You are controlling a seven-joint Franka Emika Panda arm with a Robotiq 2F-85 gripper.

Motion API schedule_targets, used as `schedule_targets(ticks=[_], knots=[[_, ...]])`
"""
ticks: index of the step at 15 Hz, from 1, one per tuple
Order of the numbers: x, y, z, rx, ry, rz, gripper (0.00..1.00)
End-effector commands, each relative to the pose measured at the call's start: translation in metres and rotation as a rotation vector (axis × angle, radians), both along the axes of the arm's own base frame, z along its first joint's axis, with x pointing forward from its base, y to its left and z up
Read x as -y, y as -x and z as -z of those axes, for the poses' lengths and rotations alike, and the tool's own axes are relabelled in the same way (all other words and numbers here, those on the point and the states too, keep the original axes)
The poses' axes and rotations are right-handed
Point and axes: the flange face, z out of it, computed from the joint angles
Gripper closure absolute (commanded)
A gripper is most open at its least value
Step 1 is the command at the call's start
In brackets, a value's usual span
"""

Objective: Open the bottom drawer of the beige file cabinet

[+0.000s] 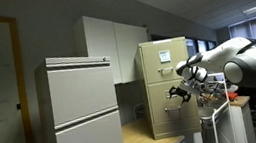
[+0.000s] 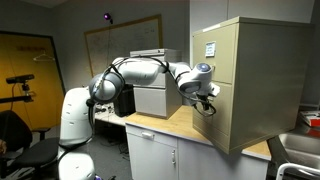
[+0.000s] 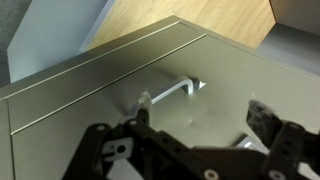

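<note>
Next, I close my gripper on the metal handle (image 1: 175, 107) (image 3: 168, 93) of the beige file cabinet's lower drawer, since a pull there opens the drawer.
The beige file cabinet (image 1: 163, 102) stands on a wooden counter, with a white paper sheet (image 1: 163, 55) on its top drawer front. It also shows in the other exterior view (image 2: 255, 85). My gripper (image 1: 179, 93) hovers just in front of the lower drawer front, as both exterior views show (image 2: 207, 106). In the wrist view the lower drawer's metal handle (image 3: 172, 92) lies just ahead of the gripper (image 3: 198, 100). The fingers are spread apart and hold nothing. They do not touch the handle.
A wider light-grey two-drawer cabinet (image 1: 83, 108) stands on the same wooden counter (image 1: 142, 135) beside the beige one; it also shows behind the arm (image 2: 150, 95). A whiteboard hangs on the wall. White base cupboards (image 2: 160, 160) are below the counter.
</note>
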Motion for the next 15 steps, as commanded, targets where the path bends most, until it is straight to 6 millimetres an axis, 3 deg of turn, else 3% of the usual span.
schedule_targets(ticks=[1, 6, 11, 12, 13, 15], knots=[[0.018, -0.021, 0.013, -0.010, -0.053, 0.002, 0.00], [0.040, -0.035, 0.046, -0.054, -0.085, 0.038, 0.00], [0.065, -0.033, 0.076, -0.109, -0.125, 0.069, 0.00], [0.068, -0.034, 0.079, -0.115, -0.127, 0.074, 0.25], [0.068, -0.032, 0.080, -0.124, -0.134, 0.076, 0.26], [0.065, -0.036, 0.075, -0.130, -0.130, 0.072, 0.41]])
